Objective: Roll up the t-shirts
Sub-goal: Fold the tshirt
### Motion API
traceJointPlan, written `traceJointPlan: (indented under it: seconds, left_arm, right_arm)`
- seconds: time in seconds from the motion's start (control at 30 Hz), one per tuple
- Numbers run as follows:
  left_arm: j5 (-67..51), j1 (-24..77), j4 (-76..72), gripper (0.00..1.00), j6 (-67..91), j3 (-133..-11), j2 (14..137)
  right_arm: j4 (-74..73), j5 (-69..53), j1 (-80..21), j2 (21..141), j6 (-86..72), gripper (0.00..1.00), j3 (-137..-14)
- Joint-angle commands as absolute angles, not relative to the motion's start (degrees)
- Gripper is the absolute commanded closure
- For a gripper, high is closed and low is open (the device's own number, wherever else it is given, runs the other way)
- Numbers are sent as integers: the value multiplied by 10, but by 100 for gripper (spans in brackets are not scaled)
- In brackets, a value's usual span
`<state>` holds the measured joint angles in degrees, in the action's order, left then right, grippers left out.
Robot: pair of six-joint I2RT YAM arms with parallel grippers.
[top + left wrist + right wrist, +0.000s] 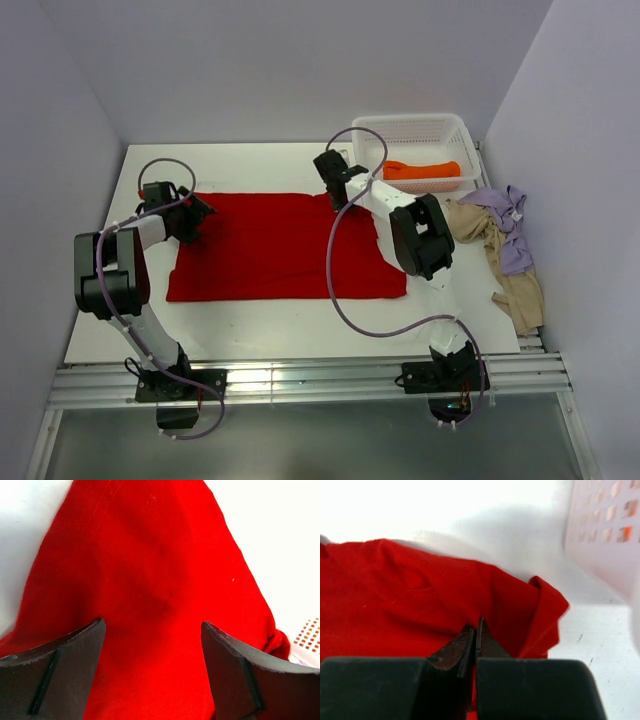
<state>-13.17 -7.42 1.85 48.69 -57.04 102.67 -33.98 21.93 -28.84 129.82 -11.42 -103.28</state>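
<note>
The red t-shirt's far corner (190, 195), at the end away from the white basket, will be grasped by my left gripper.
The red t-shirt (285, 245) lies spread flat across the middle of the table. My left gripper (200, 210) hovers open over its far left corner; in the left wrist view red cloth (150, 570) fills the gap between the two wide-apart fingers of that gripper (152, 625). My right gripper (335, 200) is at the far right corner, shut, its tips (476, 625) pressed together on creased red fabric (395, 600). An orange t-shirt (425, 170) lies in the basket. Beige (480, 225) and lavender (510, 235) t-shirts lie crumpled at the right.
A white mesh basket (415, 125) stands at the back right, close to the right gripper, and its wall shows in the right wrist view (600, 540). The white table (250, 165) ends at walls on the left, back and right.
</note>
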Motion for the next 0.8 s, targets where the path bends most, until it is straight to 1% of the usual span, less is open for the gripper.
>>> traceJointPlan:
  seconds: [0.0,0.2,0.43,0.47,0.57,0.77]
  left_arm:
    - [-81,-82,68,16,457,-545,1011]
    - [-69,-68,72,16,457,-549,1007]
    - [-53,-51,83,16,455,-559,1001]
    - [-51,-49,84,16,454,-560,1000]
    - [-44,-47,88,16,454,-561,995]
    - [-37,-40,96,16,454,-567,989]
  right_arm:
    - [-319,249,-290,1278,-101,100,-1070]
    - [-364,243,-287,1299,-80,100,-1128]
    - [-388,138,-272,1296,-81,99,-1150]
    - [-390,97,-266,1292,-83,98,-1150]
    - [-408,31,-251,1282,-83,97,-1152]
    - [-423,4,-245,1231,-84,94,-1110]
